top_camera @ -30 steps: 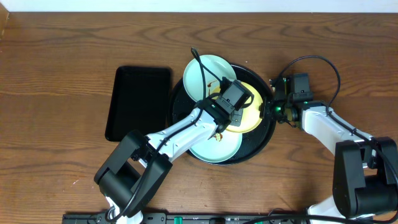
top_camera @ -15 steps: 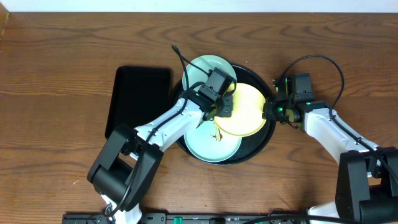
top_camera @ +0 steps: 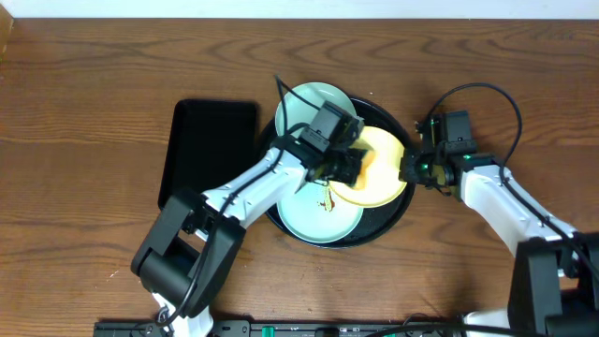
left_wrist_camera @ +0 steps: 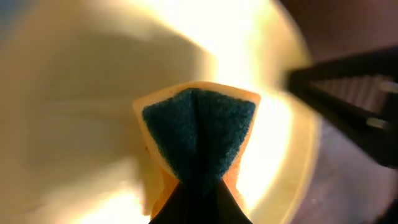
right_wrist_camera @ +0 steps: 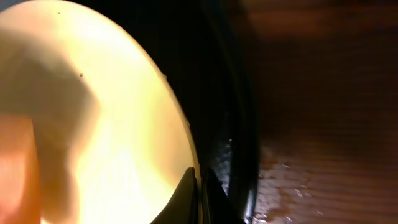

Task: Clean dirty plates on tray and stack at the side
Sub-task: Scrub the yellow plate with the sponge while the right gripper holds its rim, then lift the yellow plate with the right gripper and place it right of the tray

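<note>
Next, I let go of the yellow plate with my right gripper on the table (top_camera: 460, 169) next to the round tray, opposite the rectangular tray.
The round black tray (top_camera: 398, 213) holds three plates. A mint plate (top_camera: 311, 103) lies at the back, another mint plate (top_camera: 314, 220) with brown smears at the front. The pale yellow plate (top_camera: 382, 180) lies tilted over them on the right. My left gripper (top_camera: 348, 161) is shut on a folded sponge (left_wrist_camera: 198, 134), orange with a dark green face, pressed on the yellow plate (left_wrist_camera: 74, 93). My right gripper (top_camera: 408, 168) is shut on the yellow plate's right rim (right_wrist_camera: 112, 124), beside the tray's rim (right_wrist_camera: 239, 112).
A smaller rectangular black tray (top_camera: 208, 154) lies left of the round tray. The brown wooden table (top_camera: 94, 94) spreads all around. Cables loop above both wrists.
My left gripper with the sponge has moved a little right and forward across the yellow plate. The right gripper has kept its hold on the rim, and the plate has shifted slightly.
</note>
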{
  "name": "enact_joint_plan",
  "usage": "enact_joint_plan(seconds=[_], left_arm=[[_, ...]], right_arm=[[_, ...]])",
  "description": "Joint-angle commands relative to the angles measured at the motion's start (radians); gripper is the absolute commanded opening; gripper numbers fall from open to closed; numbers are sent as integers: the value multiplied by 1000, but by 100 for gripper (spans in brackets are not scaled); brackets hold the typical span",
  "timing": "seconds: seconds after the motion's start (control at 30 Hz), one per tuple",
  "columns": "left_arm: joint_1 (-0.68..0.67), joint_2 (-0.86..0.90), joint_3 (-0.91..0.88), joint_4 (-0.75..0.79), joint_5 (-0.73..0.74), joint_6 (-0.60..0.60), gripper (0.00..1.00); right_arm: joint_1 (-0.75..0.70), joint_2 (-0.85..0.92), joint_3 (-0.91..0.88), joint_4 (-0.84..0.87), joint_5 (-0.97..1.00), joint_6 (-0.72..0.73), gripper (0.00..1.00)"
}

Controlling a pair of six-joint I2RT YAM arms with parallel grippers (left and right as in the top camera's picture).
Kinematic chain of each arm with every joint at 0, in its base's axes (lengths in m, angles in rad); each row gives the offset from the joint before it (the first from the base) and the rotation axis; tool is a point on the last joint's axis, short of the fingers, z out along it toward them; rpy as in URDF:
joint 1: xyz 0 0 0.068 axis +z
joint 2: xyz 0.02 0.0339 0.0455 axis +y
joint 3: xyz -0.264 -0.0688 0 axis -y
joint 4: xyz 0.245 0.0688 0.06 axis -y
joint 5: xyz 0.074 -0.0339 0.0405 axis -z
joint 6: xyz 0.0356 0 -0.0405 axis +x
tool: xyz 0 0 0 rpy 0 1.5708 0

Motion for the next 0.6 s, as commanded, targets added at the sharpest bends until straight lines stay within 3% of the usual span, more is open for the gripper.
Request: enact_joint_plan(seconds=[0.0, 0.33, 0.57], left_arm=[[40, -34, 10, -16, -72, 11, 8], [102, -178, 10, -35, -40, 12, 8], [195, -260, 10, -144, -44, 12, 8]], right_arm=[[0, -71, 7, 0, 50, -12, 1], [0, -179, 7, -23, 192, -120, 1], [19, -256, 7, -23, 414, -212, 1]])
